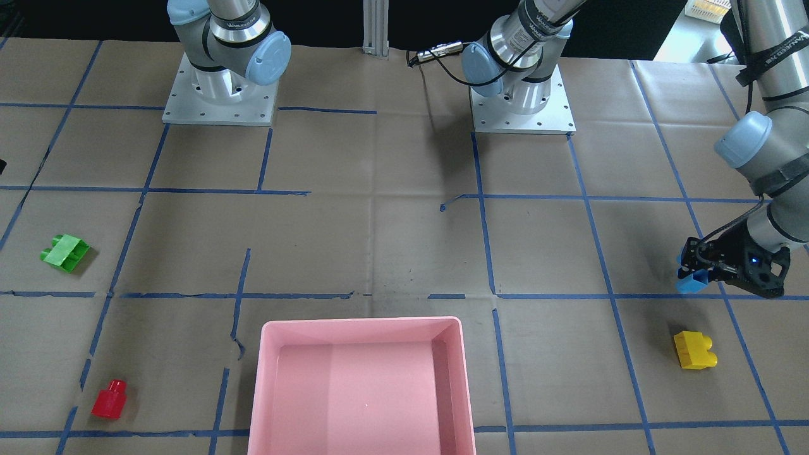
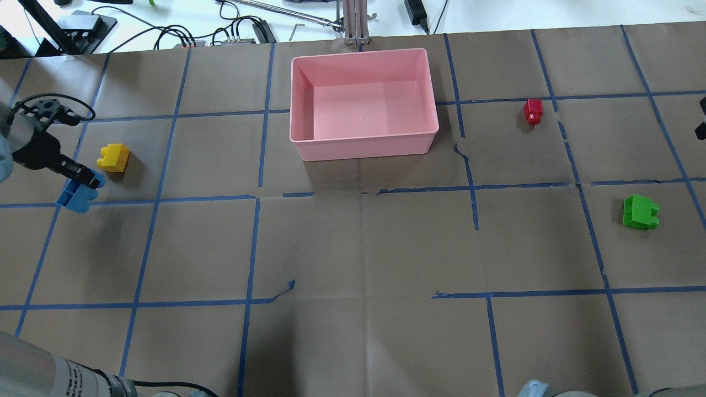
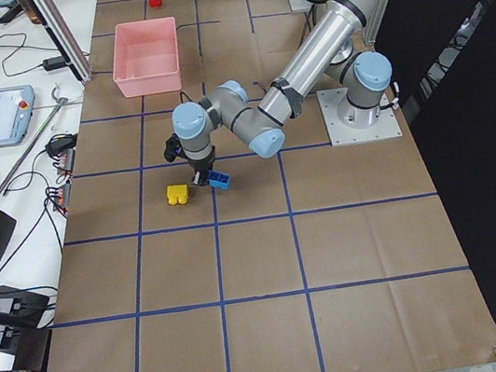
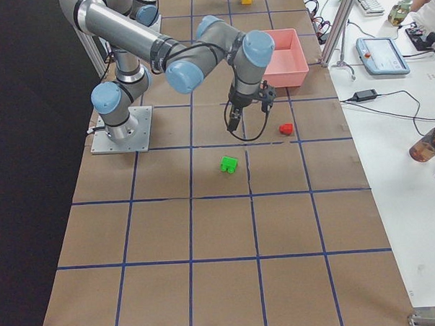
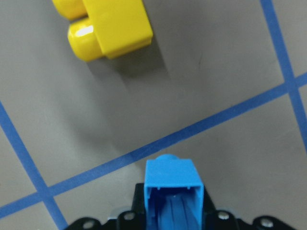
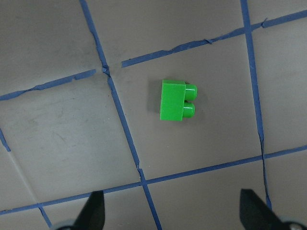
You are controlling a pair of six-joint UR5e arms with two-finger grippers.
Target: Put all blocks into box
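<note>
The robot's right gripper should close on the middle of the green brick (image 1: 65,253) (image 6: 177,101), with its fingers across the round studs and the opposite flat side.
My left gripper (image 1: 701,273) is shut on the blue brick (image 2: 76,195), holding it low over the table just short of the yellow brick (image 2: 113,157). In the left wrist view the blue brick (image 5: 173,191) sits between the jaws, hollow side up, with the yellow brick (image 5: 108,28) beyond it. My right gripper (image 6: 171,203) is open and empty, high above the green brick (image 6: 177,100). The green brick (image 2: 640,212) and the red brick (image 2: 533,111) lie on the right half of the table. The pink box (image 2: 364,148) is empty.
The brown paper table cover carries a grid of blue tape lines. The two arm bases (image 1: 220,95) stand at the robot's edge. Cables and a metal post (image 2: 353,22) lie beyond the box's far side.
</note>
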